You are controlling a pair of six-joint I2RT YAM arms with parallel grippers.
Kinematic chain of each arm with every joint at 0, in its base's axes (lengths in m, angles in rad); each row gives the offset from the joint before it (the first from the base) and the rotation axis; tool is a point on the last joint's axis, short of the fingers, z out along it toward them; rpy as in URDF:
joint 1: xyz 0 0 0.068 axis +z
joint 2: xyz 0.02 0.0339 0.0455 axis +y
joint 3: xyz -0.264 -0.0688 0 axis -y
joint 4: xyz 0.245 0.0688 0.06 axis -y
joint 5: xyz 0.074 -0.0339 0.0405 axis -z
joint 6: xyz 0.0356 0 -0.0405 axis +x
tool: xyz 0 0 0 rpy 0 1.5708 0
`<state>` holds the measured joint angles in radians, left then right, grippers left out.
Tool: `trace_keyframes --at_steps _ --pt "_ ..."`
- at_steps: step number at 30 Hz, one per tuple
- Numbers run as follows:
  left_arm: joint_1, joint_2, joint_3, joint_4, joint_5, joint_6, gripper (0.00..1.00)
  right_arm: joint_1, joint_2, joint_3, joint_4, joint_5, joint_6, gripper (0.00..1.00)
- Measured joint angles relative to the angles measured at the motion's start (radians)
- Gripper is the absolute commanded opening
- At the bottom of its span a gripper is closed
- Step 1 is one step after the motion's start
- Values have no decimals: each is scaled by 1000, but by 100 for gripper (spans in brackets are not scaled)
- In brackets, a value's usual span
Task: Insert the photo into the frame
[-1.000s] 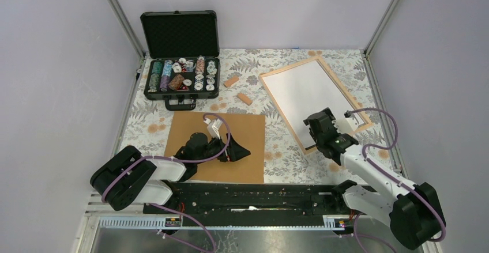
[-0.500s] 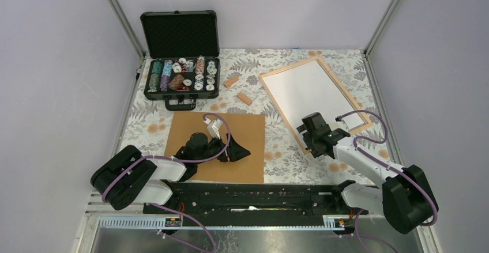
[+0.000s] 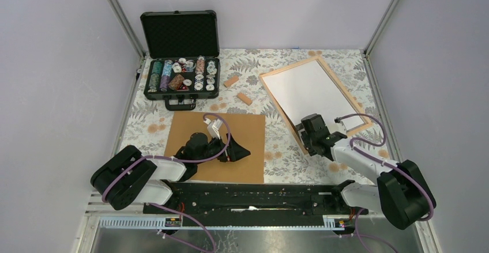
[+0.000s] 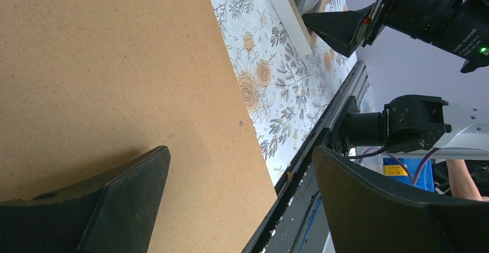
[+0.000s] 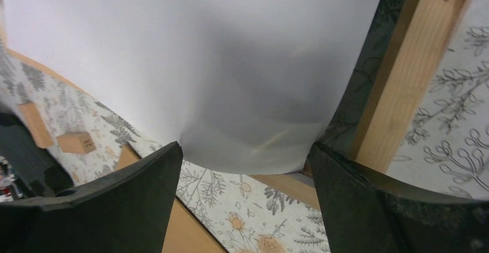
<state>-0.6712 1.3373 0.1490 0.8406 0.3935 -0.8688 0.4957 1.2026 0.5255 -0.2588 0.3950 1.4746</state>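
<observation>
The photo's corner is bowing up and its near edge leaves a gap to the side of the frame, so my right gripper needs to take that near edge (image 5: 358, 63) and settle it.
The photo (image 3: 311, 89) lies white back up inside the pale wooden frame (image 3: 288, 67) at the back right. My right gripper (image 3: 309, 135) is open at the frame's near left corner. In the right wrist view the photo's white sheet (image 5: 219, 63) bows between my spread fingers (image 5: 245, 155), beside a frame strip (image 5: 403, 63). My left gripper (image 3: 239, 152) is open and empty, low over the brown backing board (image 3: 230, 132). In the left wrist view its jaws (image 4: 241, 152) stand wide apart over the board (image 4: 115, 63).
An open black case of poker chips (image 3: 181, 74) stands at the back left. Two small wooden blocks (image 3: 231, 82) (image 3: 244, 98) lie between the case and the frame. Grey walls enclose the table. A black rail (image 3: 248, 192) runs along the near edge.
My right gripper has moved left along the frame's near edge to its near left corner, the arm folding lower. The left arm has not moved.
</observation>
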Motion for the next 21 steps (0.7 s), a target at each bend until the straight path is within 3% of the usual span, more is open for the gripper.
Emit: trace_keyframes --at_steps 6,14,18,21 --pt "0 0 0 0 0 0 99 0 -108 -142 197 73 -23 89" --pt "0 1 0 0 2 0 99 0 -165 -210 354 203 -138 100" --pt "0 5 0 0 4 0 99 -6 -166 -210 399 245 -208 97" --pt "0 7 0 0 4 0 99 -23 -165 -209 417 250 -221 89"
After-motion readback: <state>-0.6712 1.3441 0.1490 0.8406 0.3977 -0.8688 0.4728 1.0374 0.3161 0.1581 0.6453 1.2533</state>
